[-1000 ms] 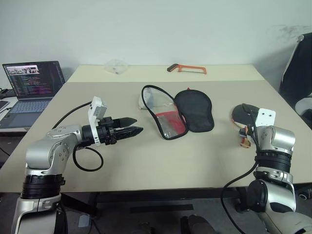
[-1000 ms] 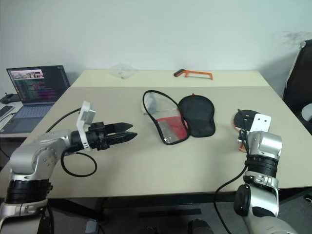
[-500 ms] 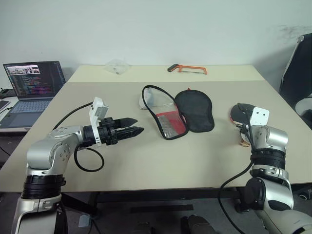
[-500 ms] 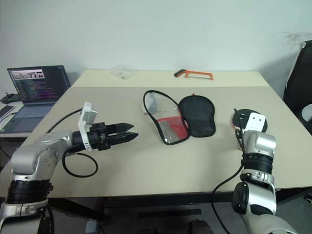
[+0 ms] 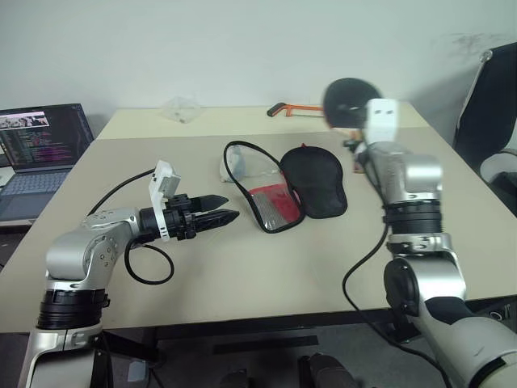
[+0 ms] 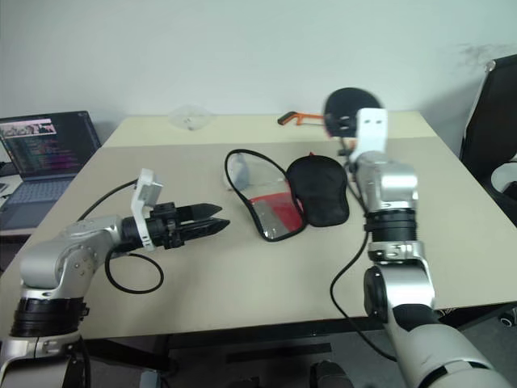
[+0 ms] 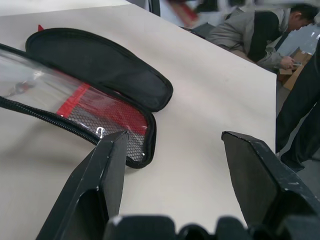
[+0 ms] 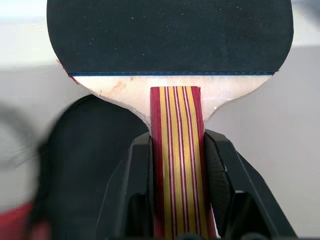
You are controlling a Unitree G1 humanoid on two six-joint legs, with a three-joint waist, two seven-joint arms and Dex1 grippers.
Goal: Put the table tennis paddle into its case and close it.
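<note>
The robot's right gripper needs to release the table tennis paddle inside the black fabric half of the open case (image 5: 313,178) (image 8: 95,175).
The table tennis paddle (image 5: 348,100) is up in the air, black blade upward, above the table to the right of the case. My right gripper (image 8: 177,144) is shut on its striped wooden handle (image 8: 176,150). The case (image 5: 284,191) lies open and flat in the middle of the table, its black fabric half (image 5: 316,182) on the right and its clear window half with the red panel (image 5: 271,198) on the left. My left gripper (image 5: 231,207) hovers open to the left of the case, pointing at it, with nothing between its fingers (image 7: 107,170).
An orange-handled hacksaw (image 5: 291,109) and a clear plastic lump (image 5: 178,107) lie at the far edge. A small whitish lump (image 5: 228,168) sits beside the case. A laptop (image 5: 39,145) stands to the left, a chair (image 5: 485,105) to the right. A seated person (image 7: 260,30) appears beyond the table.
My right gripper shut on the paddle's handle, lifted it off the table and carried it up and to the left toward the case. The left arm kept still. The camera view shifted.
</note>
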